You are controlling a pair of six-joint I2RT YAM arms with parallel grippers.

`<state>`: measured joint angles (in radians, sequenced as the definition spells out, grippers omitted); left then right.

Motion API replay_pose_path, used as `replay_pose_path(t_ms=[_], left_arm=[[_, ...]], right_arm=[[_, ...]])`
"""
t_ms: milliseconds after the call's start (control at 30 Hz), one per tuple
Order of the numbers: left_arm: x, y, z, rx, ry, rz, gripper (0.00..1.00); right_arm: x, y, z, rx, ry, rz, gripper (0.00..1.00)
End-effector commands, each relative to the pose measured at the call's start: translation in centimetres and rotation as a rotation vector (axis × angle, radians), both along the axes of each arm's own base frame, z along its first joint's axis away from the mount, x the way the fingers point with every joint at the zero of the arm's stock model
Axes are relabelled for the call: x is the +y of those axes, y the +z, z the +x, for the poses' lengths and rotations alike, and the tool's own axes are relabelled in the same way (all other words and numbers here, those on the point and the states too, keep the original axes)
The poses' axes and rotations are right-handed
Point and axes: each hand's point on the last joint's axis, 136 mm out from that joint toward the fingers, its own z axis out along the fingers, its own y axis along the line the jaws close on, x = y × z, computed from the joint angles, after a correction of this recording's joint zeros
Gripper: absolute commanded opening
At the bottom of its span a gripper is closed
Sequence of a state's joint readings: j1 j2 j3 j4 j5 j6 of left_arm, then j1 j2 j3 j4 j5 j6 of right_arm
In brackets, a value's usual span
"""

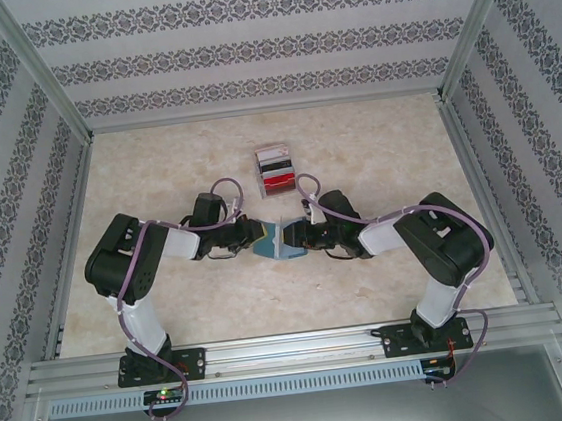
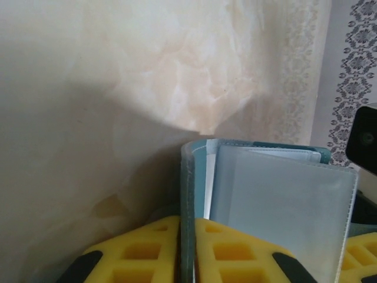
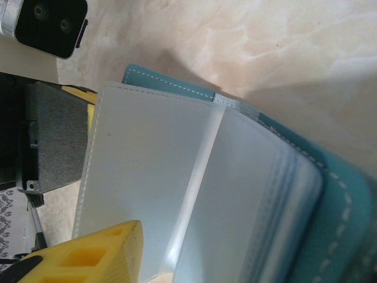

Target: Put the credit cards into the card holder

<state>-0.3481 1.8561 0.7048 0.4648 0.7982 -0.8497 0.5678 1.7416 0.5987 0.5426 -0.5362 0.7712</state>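
The card holder hangs half-folded between the robot's grippers, so the robot should lay it flat, then take its cover edge [image 2: 187, 180] with the left gripper before it fetches a card.
The teal card holder [image 1: 276, 241] hangs open just above the table between my two grippers. My left gripper [image 1: 249, 239] is shut on the edge of its teal cover [image 2: 187, 194], which is pinched between the yellow fingers [image 2: 147, 250]. Its pale blue-grey leaves [image 2: 283, 206] fan out to the right. My right gripper [image 1: 302, 236] stands at the opposite side. One yellow finger [image 3: 100, 253] lies in front of the spread leaves [image 3: 177, 177] without pressing them; the other finger is hidden behind them. The credit cards [image 1: 277, 169], one red, stand in a clear stand further back.
The clear three-slot stand [image 1: 275, 154] sits on the marble-patterned table behind the grippers. Patterned walls and aluminium rails [image 1: 275, 347] enclose the table. Bare table lies to the left and right of both arms.
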Motion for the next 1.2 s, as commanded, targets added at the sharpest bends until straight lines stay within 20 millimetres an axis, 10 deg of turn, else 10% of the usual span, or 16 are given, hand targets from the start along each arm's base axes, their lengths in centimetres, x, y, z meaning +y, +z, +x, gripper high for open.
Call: replay_pose_path(t_ms=[0,267,633,1167], left_arm=[[3.8,-3.4,0.8,0.054,0.155,0.094,0.26],[3.9,-0.8,1.3,-0.050,0.174,0.024,0.67],[4.7,0.3,1.7,-0.099,0.208,-0.003,0.81],[5.6,-2.7,1.1,-0.004,0.183,0.140,0.16]], right_arm=[[-0.7,-4.5,-2.1,0.105,0.023,-0.120,0.49],[0.7,-4.8,-2.7,0.149,0.090,-0.163,0.64],[1.1,-5.1,-3.0,0.138,0.124,-0.287,0.68],[0.1,-3.5,-2.5,0.005,0.118,-0.379,0.71]])
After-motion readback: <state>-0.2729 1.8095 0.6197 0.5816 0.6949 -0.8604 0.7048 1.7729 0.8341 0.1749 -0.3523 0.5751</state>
